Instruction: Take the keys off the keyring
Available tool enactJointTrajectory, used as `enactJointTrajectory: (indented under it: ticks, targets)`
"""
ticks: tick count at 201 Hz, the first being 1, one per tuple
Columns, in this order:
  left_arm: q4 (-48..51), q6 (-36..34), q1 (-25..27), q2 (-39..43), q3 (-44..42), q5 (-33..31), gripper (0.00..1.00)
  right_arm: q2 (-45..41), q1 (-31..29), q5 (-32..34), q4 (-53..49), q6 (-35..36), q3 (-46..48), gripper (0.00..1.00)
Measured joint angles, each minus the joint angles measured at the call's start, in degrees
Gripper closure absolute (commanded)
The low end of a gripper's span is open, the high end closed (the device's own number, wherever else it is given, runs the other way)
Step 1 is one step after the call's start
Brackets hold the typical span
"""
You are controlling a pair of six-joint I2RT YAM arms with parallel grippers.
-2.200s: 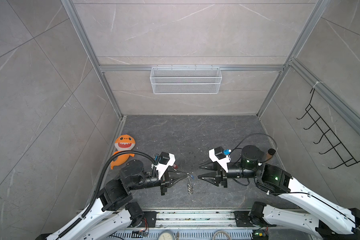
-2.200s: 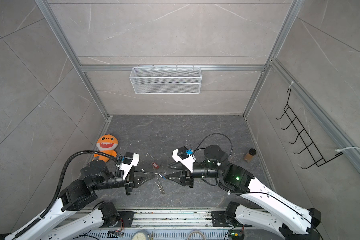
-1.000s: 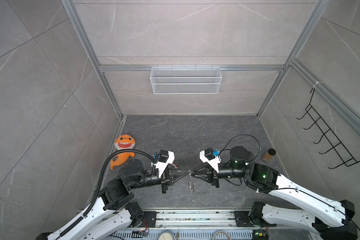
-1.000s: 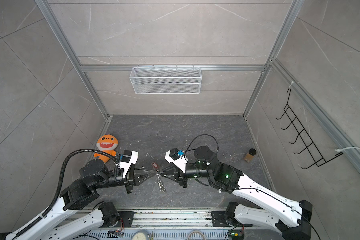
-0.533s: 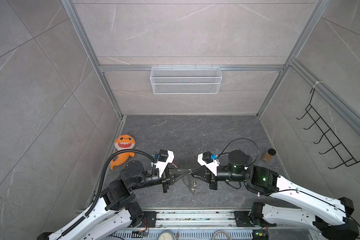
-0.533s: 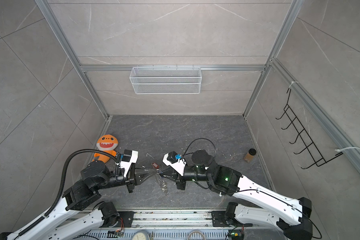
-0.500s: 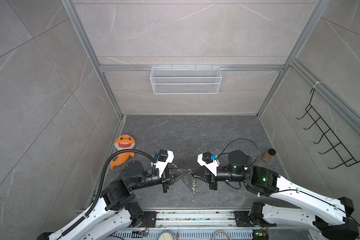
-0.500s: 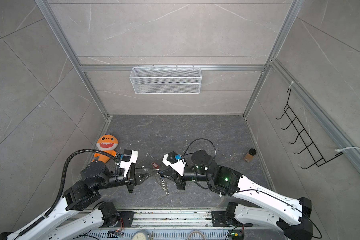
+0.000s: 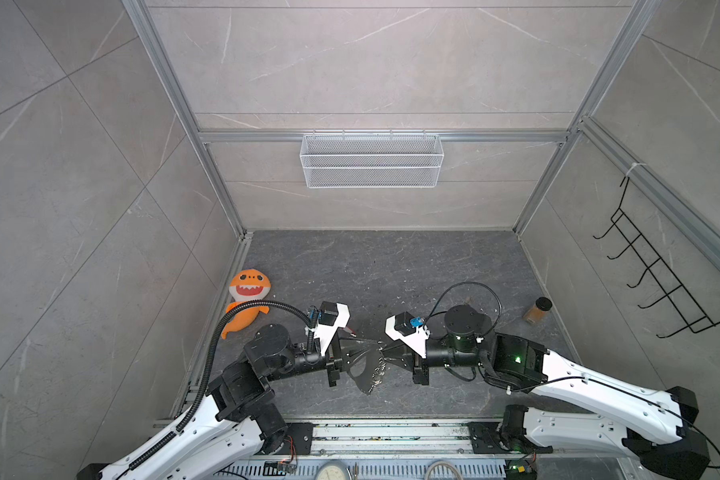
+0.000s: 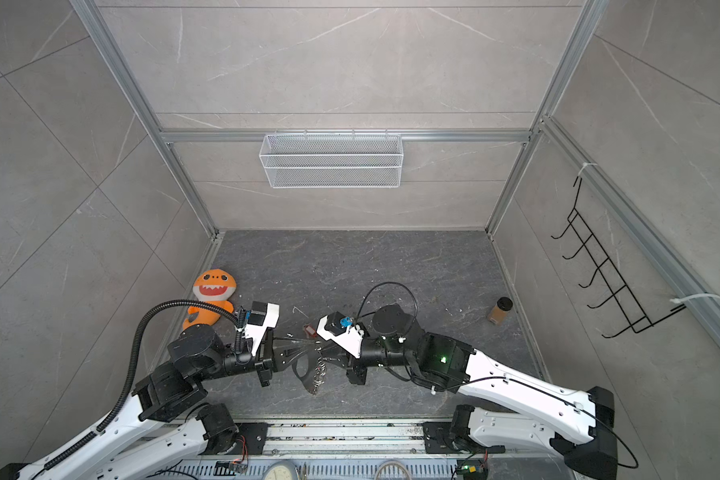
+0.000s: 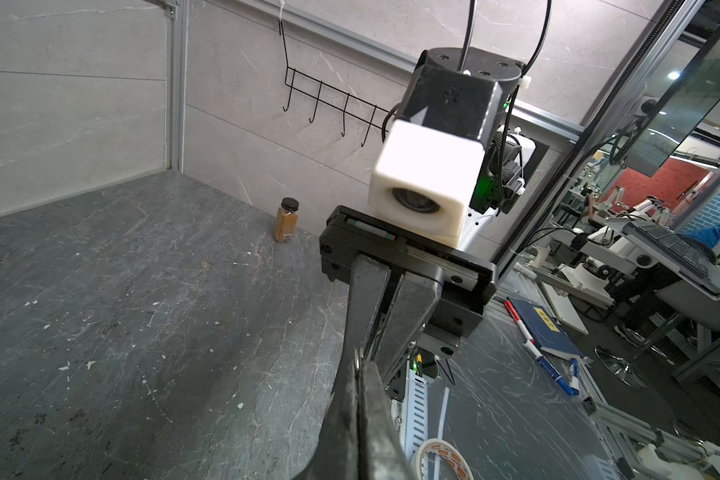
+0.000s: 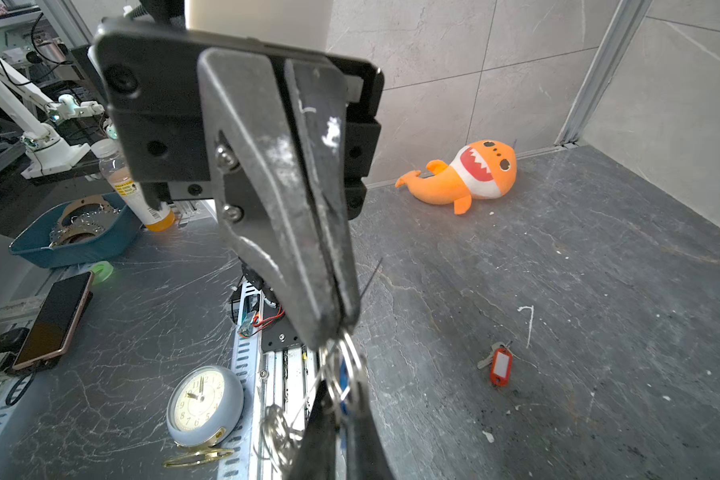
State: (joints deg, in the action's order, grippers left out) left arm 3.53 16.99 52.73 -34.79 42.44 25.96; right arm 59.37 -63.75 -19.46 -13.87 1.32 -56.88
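Observation:
I should open my right gripper and take hold again of the ring's edge (image 12: 333,356) while my left gripper holds, because the rings bunch around the blue tag at my right gripper's fingers.
High over the front middle of the floor, my left gripper (image 9: 378,344) and right gripper (image 9: 385,354) meet tip to tip. Both are shut on the silvery rings at the top of the keyring (image 9: 377,372), whose chain hangs below them. In the right wrist view the rings (image 12: 346,361) sit between the left gripper (image 12: 335,328) and the right gripper (image 12: 344,390), and a blue tag (image 12: 343,379) shows among them. The left wrist view shows only a ring's edge (image 11: 356,360) at my left gripper (image 11: 358,368). The red-tagged key (image 12: 500,365) lies loose on the floor (image 10: 308,330).
An orange shark plush (image 9: 248,291) lies at the left wall. A brown spice jar (image 9: 538,309) stands at the right wall. A wire basket (image 9: 371,160) hangs on the back wall and a black hook rack (image 9: 649,274) on the right wall.
My right gripper has moved left up to the left gripper's tip and closed on the rings. The left gripper has kept its grip and barely moved.

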Motion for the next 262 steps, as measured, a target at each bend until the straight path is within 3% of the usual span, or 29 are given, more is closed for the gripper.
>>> enactJointTrajectory:
  ticks: [47,81,130,194,262]
  targets:
    - [-0.13,0.0,0.0,-0.22,0.0,0.33,1.0,0.37,-0.02,0.22,-0.07,0.0,0.0,0.97]
    - [-0.17,-0.02,0.0,0.37,0.0,0.59,1.0,-1.4,-0.24,2.16,-1.6,-0.13,0.17,0.62]
    - [-1.01,-0.02,0.0,1.25,0.0,0.68,1.0,-8.09,-0.52,5.42,-2.21,-1.11,1.49,0.52]
    - [-1.49,-0.02,0.0,0.76,0.0,0.96,1.0,-8.07,3.04,0.85,4.74,-4.59,2.43,0.5]
    - [-2.03,-0.02,0.0,0.68,0.0,1.14,1.0,-3.76,3.98,-6.6,7.85,-6.73,2.25,0.6]
